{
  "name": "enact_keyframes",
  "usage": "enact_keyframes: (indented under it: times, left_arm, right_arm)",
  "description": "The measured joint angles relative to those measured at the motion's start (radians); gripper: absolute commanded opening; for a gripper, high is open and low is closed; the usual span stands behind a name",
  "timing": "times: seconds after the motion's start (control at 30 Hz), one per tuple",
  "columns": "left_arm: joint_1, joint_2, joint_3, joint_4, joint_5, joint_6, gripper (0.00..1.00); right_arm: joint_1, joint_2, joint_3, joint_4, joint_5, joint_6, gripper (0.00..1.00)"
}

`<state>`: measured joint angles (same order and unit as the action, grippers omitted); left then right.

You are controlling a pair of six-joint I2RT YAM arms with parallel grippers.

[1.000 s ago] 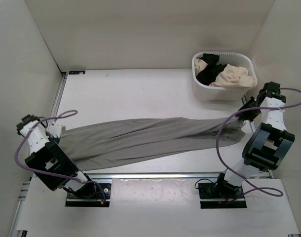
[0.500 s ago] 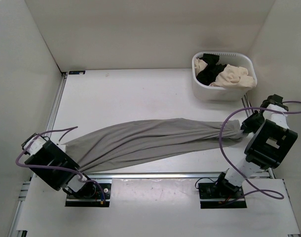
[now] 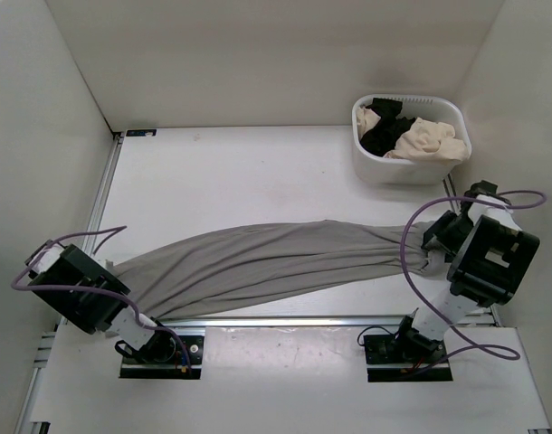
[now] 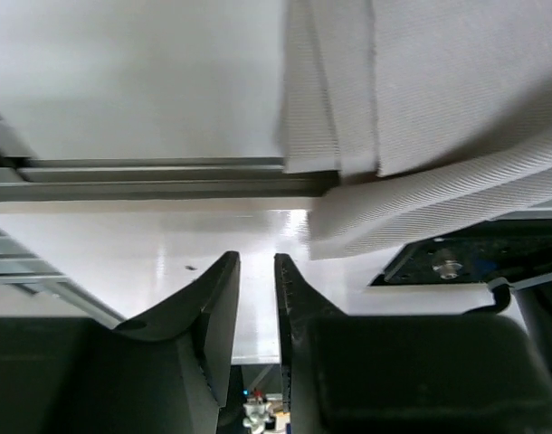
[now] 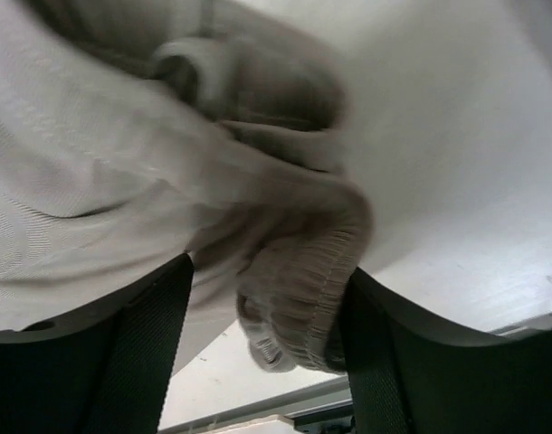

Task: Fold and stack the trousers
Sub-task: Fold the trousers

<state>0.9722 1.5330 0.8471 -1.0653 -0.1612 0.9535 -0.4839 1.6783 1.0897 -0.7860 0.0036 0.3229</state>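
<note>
Next, I close my right gripper around the bunched waistband's gathered folds (image 5: pixel 294 280), as it hangs loose between that gripper's open fingers, before I fold the waistband toward the cuffs.
The grey trousers (image 3: pixel 267 262) lie stretched in a long band across the table, cuffs at the left and waistband at the right. In the left wrist view the cuffs (image 4: pixel 412 108) lie flat at the table's near edge, ahead of my left gripper (image 4: pixel 256 259). Its fingers stand a narrow gap apart with only table showing between them. My right gripper (image 3: pixel 436 238) sits at the waistband end. In its wrist view the right gripper (image 5: pixel 267 271) is open wide, and the bunched elastic waistband (image 5: pixel 303 289) hangs loose between the fingers, against the right one.
A white basket (image 3: pixel 385 172) with black and cream clothes stands at the back right. A metal rail (image 3: pixel 303 318) runs along the table's near edge, just below the trousers. White walls close in the left, back and right sides.
Both grippers have opened and let go of the trousers. The cloth has settled nearer the front rail. My left arm has drawn back toward the near left corner.
</note>
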Motion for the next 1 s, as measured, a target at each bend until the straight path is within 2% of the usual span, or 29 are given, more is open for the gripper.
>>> enact_keyframes:
  times: [0.1,0.23,0.3,0.33,0.37,0.4,0.43,0.47,0.6,0.7,0.87,0.97,1.0]
  left_arm:
    - [0.000,0.019,0.019,0.006,0.000,-0.005,0.35]
    - [0.000,0.058,0.020,0.015,0.000,-0.012,0.35]
    - [0.000,0.067,0.020,0.024,0.000,-0.015,0.33]
    - [0.000,0.071,0.021,0.027,0.000,-0.017,0.32]
    - [0.000,0.077,0.026,0.028,0.000,-0.024,0.31]
    - [0.000,0.086,0.032,0.028,0.000,-0.029,0.31]
    - [0.000,0.097,0.039,0.031,0.000,-0.034,0.31]
    - [0.000,0.108,0.047,0.036,0.001,-0.040,0.29]
    - [-0.014,0.132,0.089,0.048,0.023,-0.066,0.29]
    - [-0.064,0.131,0.123,0.051,0.053,-0.090,0.31]
    - [-0.187,0.123,0.184,0.019,0.169,-0.125,0.56]
    - [-0.249,0.110,0.227,0.003,0.248,-0.152,0.63]
    - [-0.268,0.109,0.238,-0.001,0.274,-0.159,0.71]
  right_arm:
    - [0.053,0.045,0.008,0.004,0.018,-0.002,0.70]
    - [0.063,0.098,0.010,0.004,0.045,0.013,0.70]
    - [0.063,0.097,0.010,0.004,0.051,0.018,0.64]
    - [0.063,0.098,0.010,0.004,0.052,0.022,0.58]
    - [0.063,0.098,0.010,0.005,0.052,0.026,0.36]
    - [0.063,0.098,0.010,0.005,0.051,0.027,0.23]
    - [0.063,0.099,0.009,0.006,0.050,0.036,0.04]
    - [0.063,0.099,0.009,0.007,0.050,0.037,0.00]
    - [0.065,0.088,0.006,0.003,0.075,0.063,0.00]
    - [0.065,0.040,-0.020,-0.001,0.151,0.083,0.00]
    - [0.060,-0.140,-0.093,-0.035,0.236,0.097,0.00]
    - [0.060,-0.194,-0.118,-0.042,0.237,0.097,0.00]
    - [0.060,-0.196,-0.123,-0.042,0.237,0.097,0.00]
